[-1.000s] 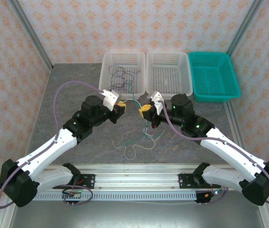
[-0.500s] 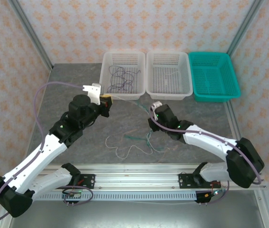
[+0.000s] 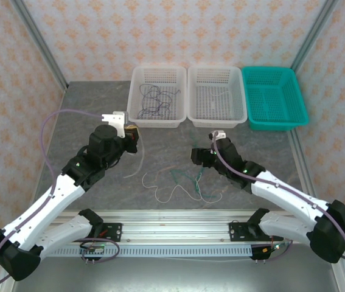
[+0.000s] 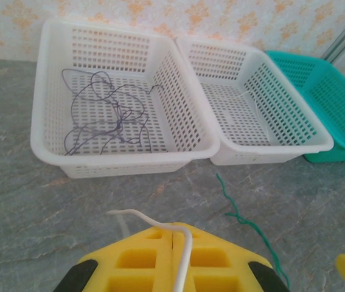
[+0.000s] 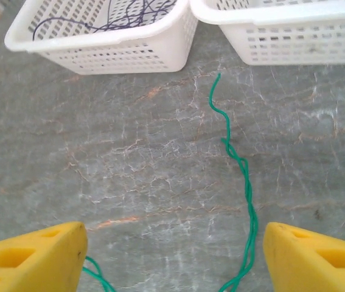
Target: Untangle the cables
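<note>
Next, my left gripper releases the white cable on the bottom of the middle white basket (image 3: 205,100) (image 4: 232,114), nearer to the basket of the dark purplish cable.
My left gripper (image 3: 134,131) is shut on the white cable (image 4: 187,250), which runs over its yellow fingers and hangs down to a free end, apart from the loose white loops (image 3: 158,196) on the table. The green cable (image 3: 185,177) lies kinked on the grey table between the arms. In the right wrist view the green cable (image 5: 247,188) runs between the wide-apart fingers of my right gripper (image 5: 175,258), which is open and holds nothing. In the top view the right gripper (image 3: 198,160) hangs low over the green cable. The dark purplish cable (image 3: 154,101) lies coiled in the left white basket (image 3: 155,124).
A white basket (image 3: 216,121) with a thin white cable in it and a teal basket (image 3: 277,125) stand in a row at the back with the left one. Lavender arm cables (image 3: 53,121) loop beside each arm. The metal rail (image 3: 172,228) runs along the near edge.
The right gripper has opened, let go of the green cable and dropped low. The left gripper has swung left and back with the white cable, drawing it away from the green one.
</note>
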